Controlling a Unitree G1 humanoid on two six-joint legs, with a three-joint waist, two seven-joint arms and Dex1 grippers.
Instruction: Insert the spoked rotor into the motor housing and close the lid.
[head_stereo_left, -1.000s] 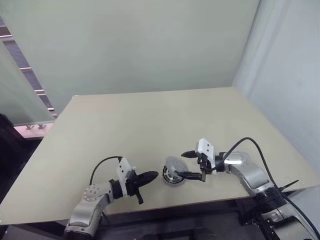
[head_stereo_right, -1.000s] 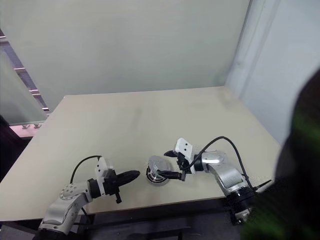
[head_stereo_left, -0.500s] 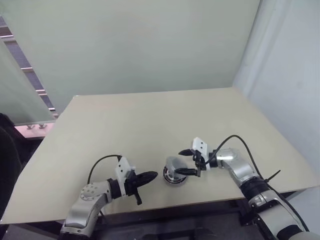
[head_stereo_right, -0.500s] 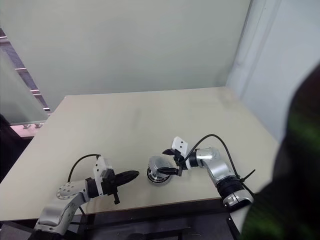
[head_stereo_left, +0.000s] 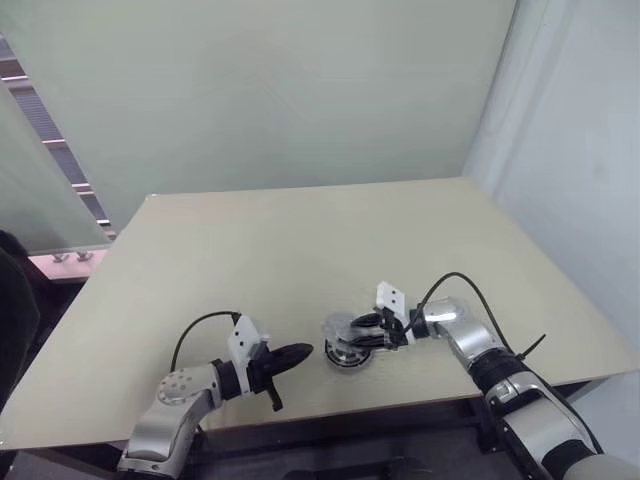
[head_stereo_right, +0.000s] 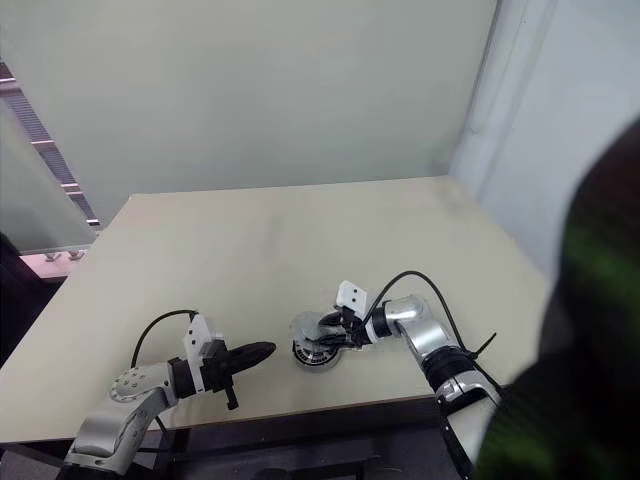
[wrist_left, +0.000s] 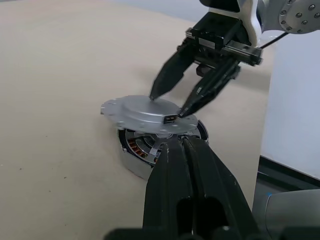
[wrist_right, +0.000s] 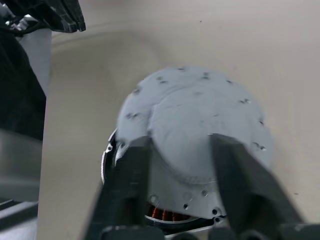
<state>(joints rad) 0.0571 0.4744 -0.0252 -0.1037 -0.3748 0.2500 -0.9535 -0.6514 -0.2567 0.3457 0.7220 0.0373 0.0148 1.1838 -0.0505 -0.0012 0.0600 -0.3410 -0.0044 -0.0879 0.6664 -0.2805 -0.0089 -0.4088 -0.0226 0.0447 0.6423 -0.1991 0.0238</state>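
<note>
Next, I open my right gripper, take the raised middle (wrist_right: 186, 131) and centre the lid over the housing, because the lid sits crooked with copper windings showing under its rim.
The motor housing (wrist_left: 136, 150), with copper windings under a dark rim, sits near the table's front edge. The grey lid (wrist_left: 135, 111) lies on top of it, slightly askew and overhanging one side. My right gripper (head_stereo_left: 358, 332) reaches in from the right. Its fingertips (wrist_left: 153, 94) are on top of the lid, inside its rim, with the lid (wrist_right: 200, 120) beneath the two fingers. My left gripper (head_stereo_left: 298, 352) is shut and empty. It points at the housing (head_stereo_left: 345, 356) from a short way to its left. The spoked rotor is partly hidden.
The beige table (head_stereo_left: 300, 250) stretches far back to a pale wall. Its front edge (head_stereo_left: 400, 405) runs just below the housing. A black cable (head_stereo_left: 455, 285) loops above my right wrist.
My right gripper has sunk slightly toward the lid. Its fingers went from wide open to partly closed over the lid's top. My left arm has not moved.
</note>
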